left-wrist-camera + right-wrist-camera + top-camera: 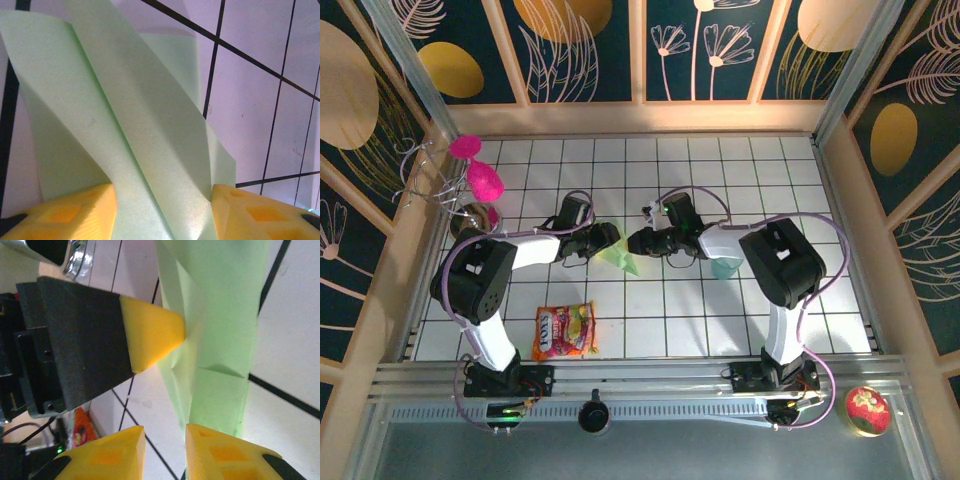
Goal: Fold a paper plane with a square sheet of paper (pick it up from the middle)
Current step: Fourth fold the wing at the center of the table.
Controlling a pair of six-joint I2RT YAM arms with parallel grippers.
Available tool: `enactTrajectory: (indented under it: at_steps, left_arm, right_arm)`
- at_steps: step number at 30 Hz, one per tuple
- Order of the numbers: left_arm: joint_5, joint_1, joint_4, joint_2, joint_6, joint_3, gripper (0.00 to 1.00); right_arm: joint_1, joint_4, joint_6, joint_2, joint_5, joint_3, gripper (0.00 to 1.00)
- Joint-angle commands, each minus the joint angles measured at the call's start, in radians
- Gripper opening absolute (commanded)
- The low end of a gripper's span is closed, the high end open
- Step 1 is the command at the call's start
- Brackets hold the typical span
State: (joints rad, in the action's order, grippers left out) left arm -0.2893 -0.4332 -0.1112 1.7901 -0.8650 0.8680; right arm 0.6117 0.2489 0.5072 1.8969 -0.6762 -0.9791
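The space between my right gripper's fingers is over tile next to the paper plane, so next I move the right gripper over and grab the plane's folded edge (189, 409).
The paper plane (620, 260) is a pale mint-green folded dart in the middle of the white tiled table, pointing toward the near edge. My left gripper (608, 238) has it at its far end. In the left wrist view the creased paper (150, 125) fills the gap between the two yellow fingers (75, 212) and touches both. My right gripper (638, 241) is just right of the plane, facing the left one. Its yellow fingers stand apart with bare table between them, and the paper (220, 315) runs along the inner side of the right finger (230, 455). The left gripper's fingertip (150, 330) presses the paper's edge.
A bright candy bag (564, 331) lies near the front left. A translucent teal cup (725, 266) stands beside the right arm. A wire rack with pink things (475, 175) sits at the far left, and a red tin (867, 409) is beyond the front rail.
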Motion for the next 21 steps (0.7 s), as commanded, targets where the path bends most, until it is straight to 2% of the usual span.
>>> enactTrajectory:
  at_steps: [1,9,21]
  left_arm:
    - [0.090,0.007,0.147,0.052,0.027,-0.005,0.54]
    - [0.082,0.007,0.151,0.068,0.024,0.005,0.54]
    - [0.078,0.007,0.153,0.073,0.024,0.005,0.54]
  right_arm:
    - [0.034,-0.079,-0.075,-0.013,0.132,-0.014,0.28]
    - [0.080,-0.065,-0.097,0.025,0.155,-0.040,0.29]
    - [0.083,-0.021,-0.095,0.064,0.154,-0.064,0.26]
